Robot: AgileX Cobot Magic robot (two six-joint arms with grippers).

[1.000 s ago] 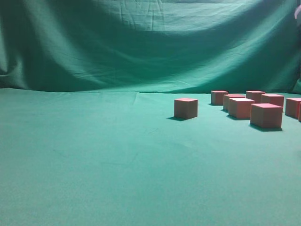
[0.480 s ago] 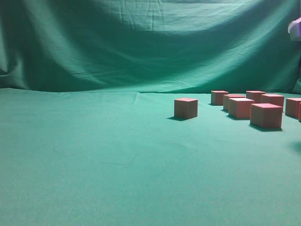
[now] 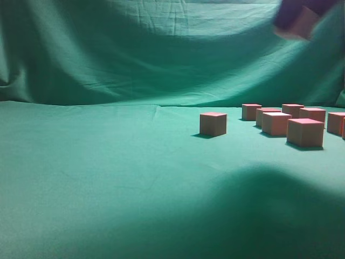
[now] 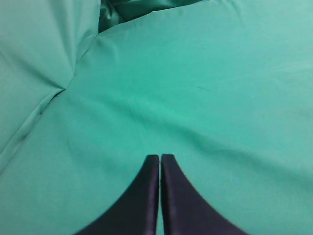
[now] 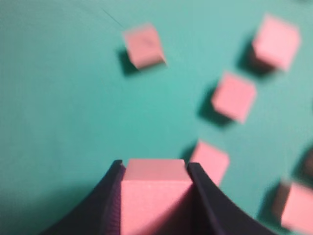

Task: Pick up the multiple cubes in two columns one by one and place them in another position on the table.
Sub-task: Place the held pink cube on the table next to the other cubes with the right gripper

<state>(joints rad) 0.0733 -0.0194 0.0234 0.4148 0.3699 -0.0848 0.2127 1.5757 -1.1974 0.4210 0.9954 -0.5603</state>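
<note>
I need to set the pinkish cube with my right gripper on the bare cloth (image 3: pixel 180 123) beside the lone cube, away from the cluster.
High at the top right of the exterior view, my right gripper (image 3: pixel 295 20) is a dark blur shut on a pinkish cube (image 3: pixel 305 22), well above the table (image 3: pixel 108 178). The right wrist view shows that held cube (image 5: pixel 155 196) filling the gap of the right gripper (image 5: pixel 155 165), a finger against each side. Far below it lie several loose cubes (image 5: pixel 234 96), one apart at the upper left (image 5: pixel 143 45). In the exterior view one cube (image 3: pixel 213 123) stands alone, left of a cluster of several cubes (image 3: pixel 305 132). My left gripper (image 4: pixel 160 157) is shut and empty over bare cloth.
A wrinkled green backdrop cloth (image 3: pixel 161 54) hangs behind the table. A broad dark shadow (image 3: pixel 280 210) covers the table's front right. In the left wrist view a fold of draped cloth (image 4: pixel 44 73) rises at the left.
My right gripper has come into the exterior view at the top right, moving left with a cube in it. Its shadow has spread over the front right. The cubes on the table stayed put.
</note>
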